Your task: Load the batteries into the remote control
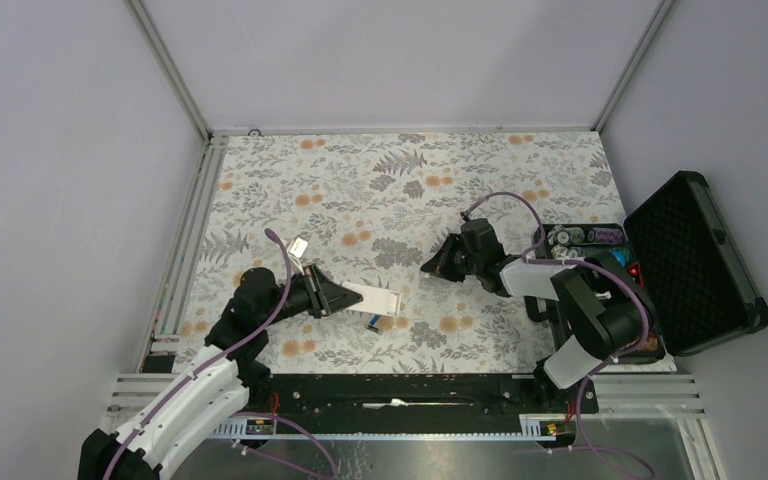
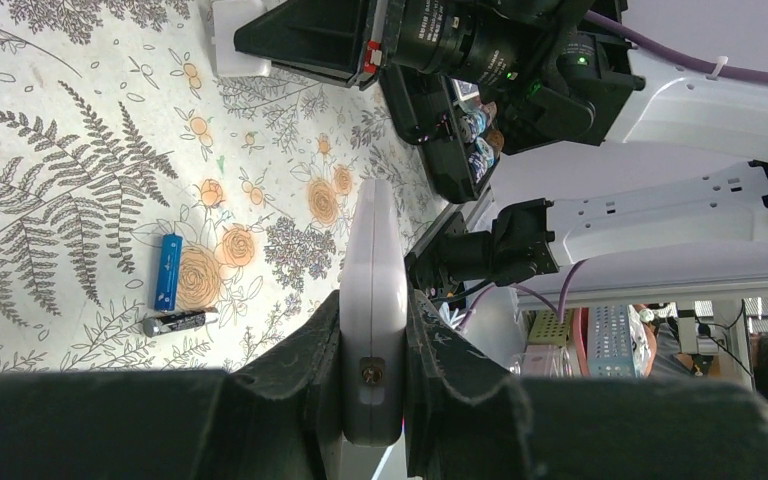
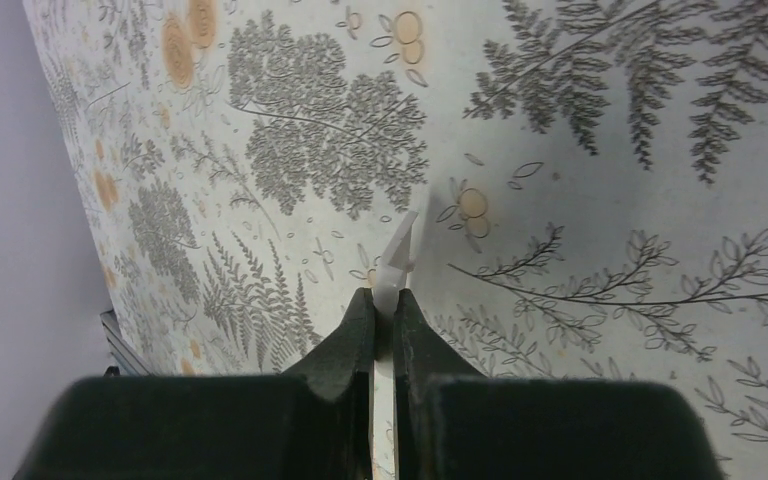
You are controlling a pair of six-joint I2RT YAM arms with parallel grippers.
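I need to set the white remote control down with my left gripper on the grey leafy print (image 1: 416, 332) (image 2: 295, 270) between the orange flowers.
My left gripper (image 1: 338, 298) is shut on the white remote control (image 1: 376, 297), gripping it by its broad faces well above the floral mat. In the left wrist view the remote (image 2: 372, 250) stands on edge between the fingers of that gripper (image 2: 373, 300). Two batteries lie on the mat beside it: a blue one (image 2: 167, 271) and a dark one with a silver end (image 2: 180, 321). They show as a small blue spot (image 1: 373, 320) just in front of the remote. My right gripper (image 1: 427, 268) is shut on a thin white plastic piece (image 3: 400, 250), right of the remote; its fingers (image 3: 382, 300) pinch it.
An open black case (image 1: 695, 265) stands at the right edge of the table, with round stacks and small items in its tray (image 1: 585, 237). A small white tag (image 1: 298, 245) sits by the left arm's cable. A metal rail (image 1: 185, 240) runs along the mat's left side.
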